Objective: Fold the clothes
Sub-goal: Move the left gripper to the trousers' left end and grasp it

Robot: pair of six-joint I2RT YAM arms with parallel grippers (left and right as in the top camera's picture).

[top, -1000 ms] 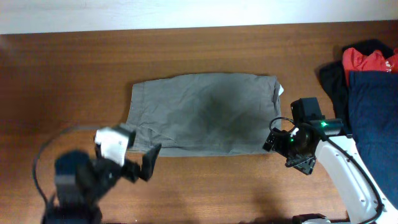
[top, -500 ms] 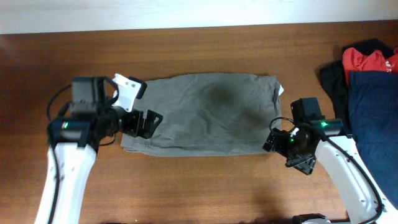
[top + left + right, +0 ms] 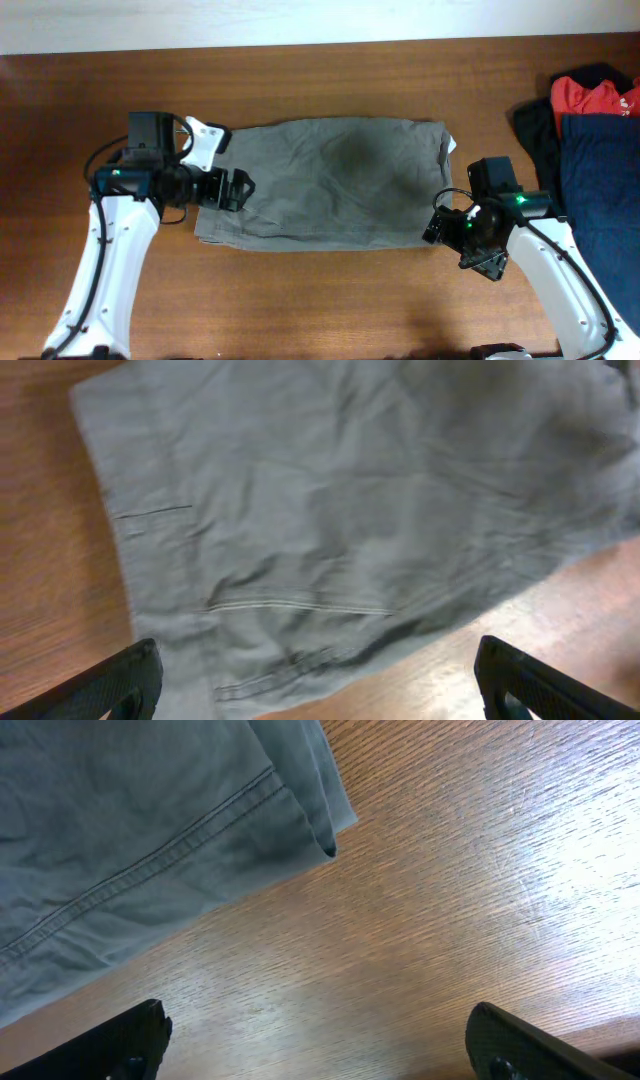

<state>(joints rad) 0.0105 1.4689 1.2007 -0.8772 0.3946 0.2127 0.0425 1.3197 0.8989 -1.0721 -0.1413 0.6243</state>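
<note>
Next, my left gripper grips the waistband of the grey-olive shorts (image 3: 209,207) (image 3: 166,584), just on the near side of the belt loop.
The grey-olive shorts (image 3: 330,180) lie flat in the middle of the table, folded into a wide rectangle. My left gripper (image 3: 238,188) is open and empty, hovering over the garment's left edge; its wrist view shows creased cloth (image 3: 330,520) with seams between the spread fingers (image 3: 318,680). My right gripper (image 3: 437,226) is open and empty just off the garment's lower right corner. Its wrist view shows that hemmed corner (image 3: 300,810) and bare wood between the fingers (image 3: 320,1040).
A pile of other clothes sits at the right edge: a navy blue garment (image 3: 600,190), a red garment (image 3: 585,95) and a black one (image 3: 535,125). The wooden table (image 3: 330,300) ends at a white wall at the back.
My left arm has swung in from the front left over the garment's left edge, then shifted slightly toward the back. The garment's left end has not changed shape. The right arm has not moved.
</note>
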